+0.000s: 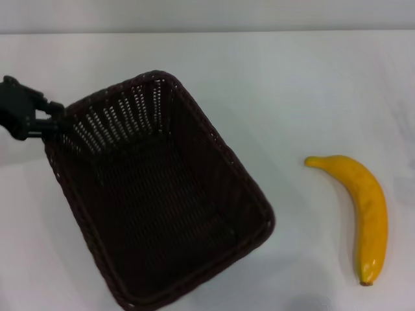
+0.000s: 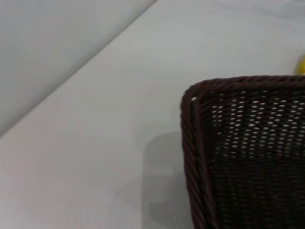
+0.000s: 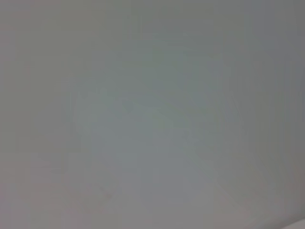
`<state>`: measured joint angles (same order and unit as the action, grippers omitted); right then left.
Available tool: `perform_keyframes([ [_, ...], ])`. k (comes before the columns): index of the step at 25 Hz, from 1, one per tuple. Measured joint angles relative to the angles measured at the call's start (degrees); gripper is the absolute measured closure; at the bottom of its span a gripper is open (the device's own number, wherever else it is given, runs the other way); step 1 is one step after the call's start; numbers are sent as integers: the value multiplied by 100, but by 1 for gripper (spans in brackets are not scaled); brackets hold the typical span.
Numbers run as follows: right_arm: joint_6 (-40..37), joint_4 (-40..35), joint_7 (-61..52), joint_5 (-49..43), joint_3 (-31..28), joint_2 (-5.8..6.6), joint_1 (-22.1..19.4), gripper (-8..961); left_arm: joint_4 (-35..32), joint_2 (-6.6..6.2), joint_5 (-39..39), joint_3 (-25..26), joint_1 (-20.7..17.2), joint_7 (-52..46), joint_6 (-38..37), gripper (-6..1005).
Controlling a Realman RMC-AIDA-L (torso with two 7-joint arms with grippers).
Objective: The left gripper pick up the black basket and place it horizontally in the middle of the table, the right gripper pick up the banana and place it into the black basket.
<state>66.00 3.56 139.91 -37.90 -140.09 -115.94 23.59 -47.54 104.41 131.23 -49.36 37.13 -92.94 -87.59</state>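
Note:
The diagonal black basket's corner rim sits shallow in my left gripper, so that gripper should open and grip the basket's rim deeper (image 1: 53,148) before it lifts the basket and turns it horizontal.
The black basket (image 1: 222,148) lies diagonally at the left and middle of the white table (image 1: 279,84), its opening facing up. My left gripper (image 1: 53,120) is at the basket's far-left corner, shut on the braided rim. The left wrist view shows the next corner of the basket (image 2: 248,143), the far one, close up, with a shadow on the table beside it. Well apart from the basket, the yellow banana (image 1: 366,201) lies on the table at the right. My right gripper is out of view, and its wrist view shows only a plain pale surface.
The table's far edge (image 1: 207,31) runs along the top of the head view. Bare table separates the basket from the banana. A sliver of the banana (image 2: 302,64) shows at the edge of the left wrist view.

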Motion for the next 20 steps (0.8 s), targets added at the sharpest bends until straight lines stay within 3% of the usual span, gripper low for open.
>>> perform_keyframes([
  [3, 0, 19, 0, 1, -10, 2, 20, 177, -303, 28, 9, -3, -124, -193, -282, 637],
  [11, 0, 31, 25, 3, -9, 2, 79, 179, -403, 68, 65, 19, -167, -342, -313, 608],
  [20, 11, 16, 11, 0, -2, 2, -24, 181, -351, 147, 32, 38, -146, -126, -234, 365],
])
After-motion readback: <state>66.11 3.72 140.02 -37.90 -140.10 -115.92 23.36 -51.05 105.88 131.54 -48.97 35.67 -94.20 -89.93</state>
